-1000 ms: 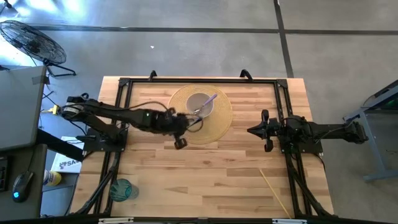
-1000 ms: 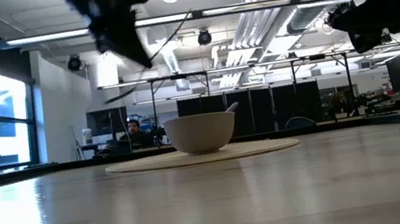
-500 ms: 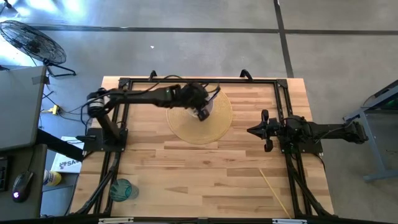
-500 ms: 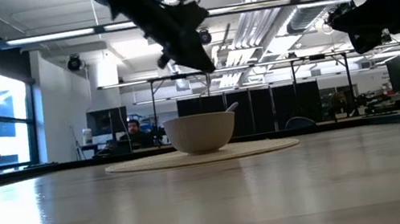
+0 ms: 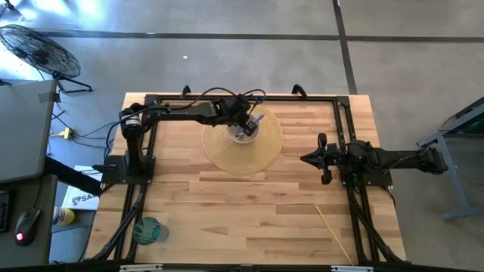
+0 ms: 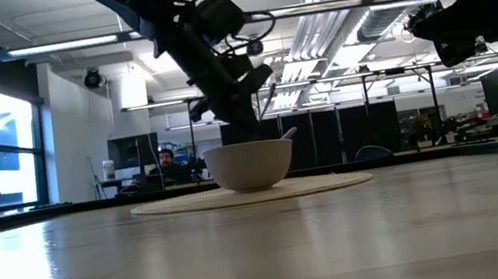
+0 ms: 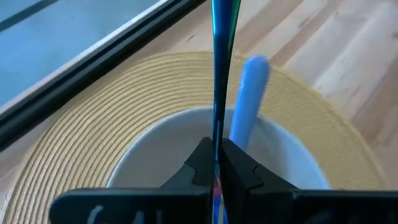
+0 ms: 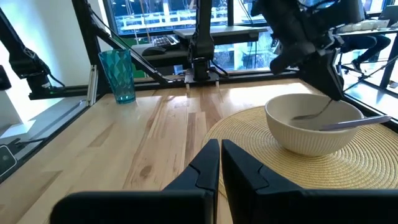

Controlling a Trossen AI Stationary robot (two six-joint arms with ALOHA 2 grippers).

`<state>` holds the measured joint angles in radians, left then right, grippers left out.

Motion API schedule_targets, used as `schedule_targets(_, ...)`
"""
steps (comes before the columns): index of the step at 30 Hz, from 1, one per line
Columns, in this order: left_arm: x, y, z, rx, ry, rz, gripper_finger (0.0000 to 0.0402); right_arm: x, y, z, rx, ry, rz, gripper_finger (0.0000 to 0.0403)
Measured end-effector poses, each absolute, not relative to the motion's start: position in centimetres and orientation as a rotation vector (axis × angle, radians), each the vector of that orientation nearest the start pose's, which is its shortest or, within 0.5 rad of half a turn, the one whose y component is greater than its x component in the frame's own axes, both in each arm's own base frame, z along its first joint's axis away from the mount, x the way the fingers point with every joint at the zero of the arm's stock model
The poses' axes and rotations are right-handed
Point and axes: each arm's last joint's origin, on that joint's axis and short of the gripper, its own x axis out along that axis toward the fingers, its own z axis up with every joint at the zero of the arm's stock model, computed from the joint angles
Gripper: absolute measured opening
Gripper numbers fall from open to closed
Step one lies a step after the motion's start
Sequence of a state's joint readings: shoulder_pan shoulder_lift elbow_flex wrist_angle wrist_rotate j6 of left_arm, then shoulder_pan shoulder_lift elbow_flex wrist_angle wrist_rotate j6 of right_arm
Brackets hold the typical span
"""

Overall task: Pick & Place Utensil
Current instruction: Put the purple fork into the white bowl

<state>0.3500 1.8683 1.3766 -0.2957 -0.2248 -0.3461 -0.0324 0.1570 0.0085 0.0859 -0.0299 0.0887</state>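
I should let go of the thin iridescent utensil in the cream bowl [image 5: 242, 131] [image 7: 202, 155], beside the pale blue-handled utensil, with my left gripper. The thin utensil is now just above the bowl.
A cream bowl [image 5: 243, 128] [image 8: 314, 127] stands on a round woven placemat [image 5: 261, 151] at the table's far middle. A pale blue-handled utensil [image 7: 249, 99] [image 5: 255, 121] lies in the bowl, its handle leaning on the rim. My left gripper [image 7: 215, 167] [image 6: 242, 110] hangs just above the bowl, shut on a thin iridescent utensil [image 7: 219, 68]. My right gripper [image 8: 220, 157] [image 5: 324, 159] waits shut near the table's right side, off the placemat. My left gripper pinches the thin iridescent utensil's handle [image 7: 217, 140] between its two fingertips, coming from above and slanting down. The utensil lies across the fingertips' line, its handle end sticking up, and its lower end [image 8: 306, 116] reaches down into the bowl. Whether that end touches the bowl, I cannot tell.
A teal tumbler [image 5: 149, 229] [image 8: 124, 76] stands at the near left corner. A thin yellow stick [image 5: 333, 230] lies near the right arm's frame. Black frame rails [image 5: 242, 97] border the far edge and both sides. Bare wood stretches across the near middle.
My left gripper has swung from the placemat's near-left edge toward the far edge until it is over the bowl. It has also come down from well above to just over the rim. The right arm has kept still.
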Motion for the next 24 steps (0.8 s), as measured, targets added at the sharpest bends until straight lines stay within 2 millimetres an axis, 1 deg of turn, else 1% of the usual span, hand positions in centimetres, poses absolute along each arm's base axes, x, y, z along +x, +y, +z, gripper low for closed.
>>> schedule_targets(2, 38.5, 14.6, 22.0, -0.364, 0.702, 0.687, 0.0003, 10.7, -0.3, 16.2, 0.091, 0.062, -0.005, 0.0012)
schedule_targets(5, 38.9, 14.8, 20.7, -0.369, 0.727, 0.693, 0.0003, 10.7, -0.3, 16.2, 0.091, 0.063, -0.005, 0.0012)
schedule_targets(8, 39.1, 15.4, 19.7, -0.414, 0.72, 0.703, 0.0003, 10.7, -0.3, 16.2, 0.09, 0.062, -0.005, 0.0012)
schedule_targets(12, 38.9, 16.3, 19.6, -0.442, 0.702, 0.713, 0.0003, 10.7, -0.3, 16.2, 0.091, 0.063, -0.005, 0.0012)
schedule_targets(17, 38.8, 16.4, 19.6, -0.464, 0.706, 0.717, 0.0003, 10.7, -0.3, 16.2, 0.091, 0.062, -0.005, 0.0012)
schedule_targets(24, 38.1, 16.2, 19.0, -0.509, 0.779, 0.772, 0.0003, 10.7, -0.3, 16.2, 0.09, 0.063, -0.005, 0.0012)
